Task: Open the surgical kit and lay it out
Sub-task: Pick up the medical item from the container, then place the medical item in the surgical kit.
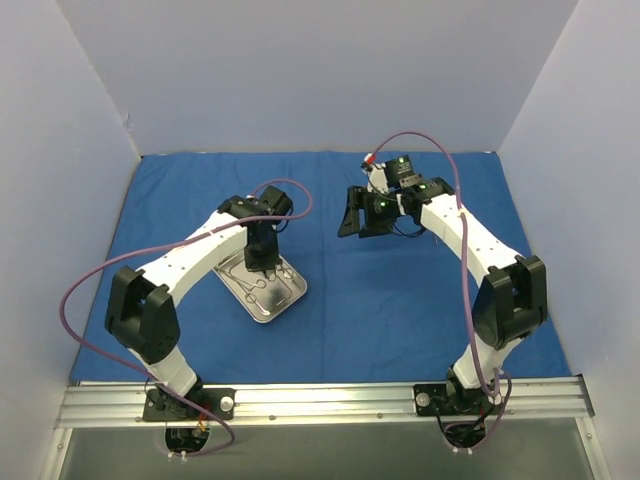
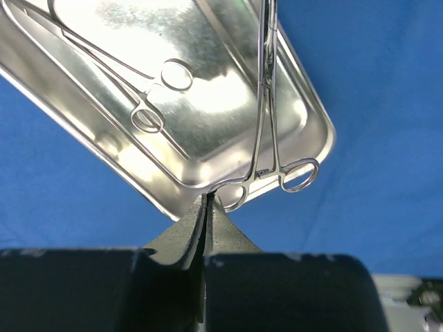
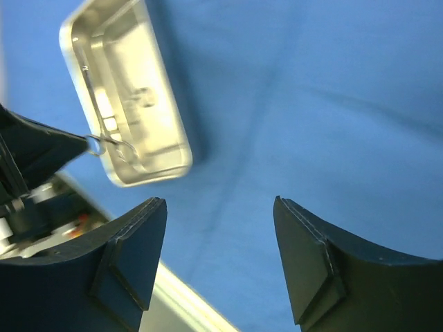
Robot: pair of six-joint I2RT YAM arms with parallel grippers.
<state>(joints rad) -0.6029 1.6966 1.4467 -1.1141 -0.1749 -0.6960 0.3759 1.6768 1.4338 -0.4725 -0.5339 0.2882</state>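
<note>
The held instrument's thin arms [image 3: 102, 126] are next for my right gripper to take hold of, because my left gripper is shut on its finger ring.
The blue cloth wrap [image 1: 400, 300] lies spread flat over the table. The shiny steel tray [image 1: 290, 300] sits on it at the left and also shows in the left wrist view [image 2: 208, 104] and the right wrist view [image 3: 149, 104]. My left gripper [image 1: 262, 262] is over the tray, shut [image 2: 208, 199] on a finger ring of one thin scissor-like instrument [image 2: 266, 104], whose other end still reaches into the tray. A second instrument [image 2: 149, 90] lies in the tray. My right gripper [image 1: 355, 230] is open and empty [image 3: 219, 202], held above the cloth to the right of the tray.
The grey enclosure walls [image 1: 300, 70] stand close around the cloth on three sides. A metal rail [image 1: 320, 400] with the arm bases runs along the near edge. My left arm's purple cable [image 1: 75, 300] loops out at the left.
</note>
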